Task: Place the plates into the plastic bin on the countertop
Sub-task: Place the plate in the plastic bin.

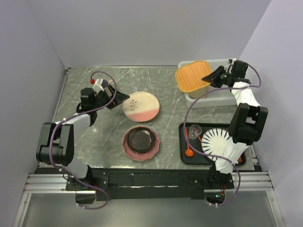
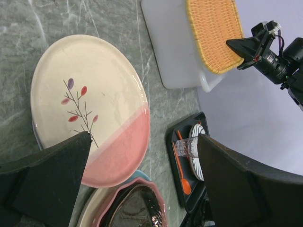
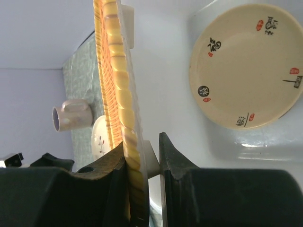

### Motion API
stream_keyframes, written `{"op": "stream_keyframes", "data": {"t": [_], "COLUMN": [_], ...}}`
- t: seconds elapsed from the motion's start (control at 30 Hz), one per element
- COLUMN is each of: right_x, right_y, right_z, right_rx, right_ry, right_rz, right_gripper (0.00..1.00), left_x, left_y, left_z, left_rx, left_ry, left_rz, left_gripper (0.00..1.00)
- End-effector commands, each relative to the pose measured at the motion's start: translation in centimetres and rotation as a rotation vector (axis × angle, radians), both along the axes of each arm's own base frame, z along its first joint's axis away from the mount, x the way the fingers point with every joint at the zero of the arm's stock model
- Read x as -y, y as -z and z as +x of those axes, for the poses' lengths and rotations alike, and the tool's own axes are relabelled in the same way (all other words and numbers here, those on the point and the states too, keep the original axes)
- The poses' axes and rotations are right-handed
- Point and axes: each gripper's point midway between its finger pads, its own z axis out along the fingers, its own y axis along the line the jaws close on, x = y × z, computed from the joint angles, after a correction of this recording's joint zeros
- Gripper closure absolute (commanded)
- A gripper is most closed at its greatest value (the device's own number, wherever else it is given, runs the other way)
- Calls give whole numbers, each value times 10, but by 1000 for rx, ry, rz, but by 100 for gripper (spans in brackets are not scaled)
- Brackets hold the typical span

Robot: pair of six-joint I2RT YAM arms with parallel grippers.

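Observation:
The robot's right gripper will release the orange rounded-square plate on top of the small cream plate [image 1: 200, 86] [image 3: 246, 67] in the plastic bin. The orange plate is tilted over the bin's end now.
My right gripper [image 1: 211, 78] is shut on the right edge of the orange rounded-square plate [image 1: 192, 75], held tilted on edge over the left end of the plastic bin [image 1: 208, 99]. In the right wrist view the plate's rim [image 3: 116, 71] sits between my fingers, and a small cream plate [image 3: 246, 66] lies in the bin. My left gripper [image 1: 117, 100] is open and empty just left of the pink-and-cream floral plate [image 1: 141, 106], which also shows in the left wrist view [image 2: 85, 104]. A black speckled plate [image 1: 140, 140] lies on a pink plate on the countertop [image 1: 94, 142].
A black tray [image 1: 184, 153] at the near right holds the striped white plate [image 1: 218, 141], a glass [image 1: 195, 129] and an orange spoon [image 1: 188, 143]. Grey walls close in the left, back and right sides.

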Motion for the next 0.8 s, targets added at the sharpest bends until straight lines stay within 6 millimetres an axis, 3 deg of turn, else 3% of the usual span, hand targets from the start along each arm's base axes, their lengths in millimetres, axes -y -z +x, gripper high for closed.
{"op": "stream_keyframes", "data": {"t": [0.0, 0.33, 0.77], "right_x": [17, 42, 55], "right_y": [-50, -54, -51], "right_z": [4, 0, 1], "right_rx": [147, 171, 172], "right_ry": [44, 97, 124], "right_rz": [-4, 29, 38], "right_gripper": [100, 100, 100], "left_x": [4, 6, 6], "left_y": [-13, -10, -5], "left_z": [5, 5, 5], "left_rx": [52, 45, 34], "left_ry": [28, 36, 41], "left_rz": [0, -4, -2], "left_gripper": [1, 1, 1]}}
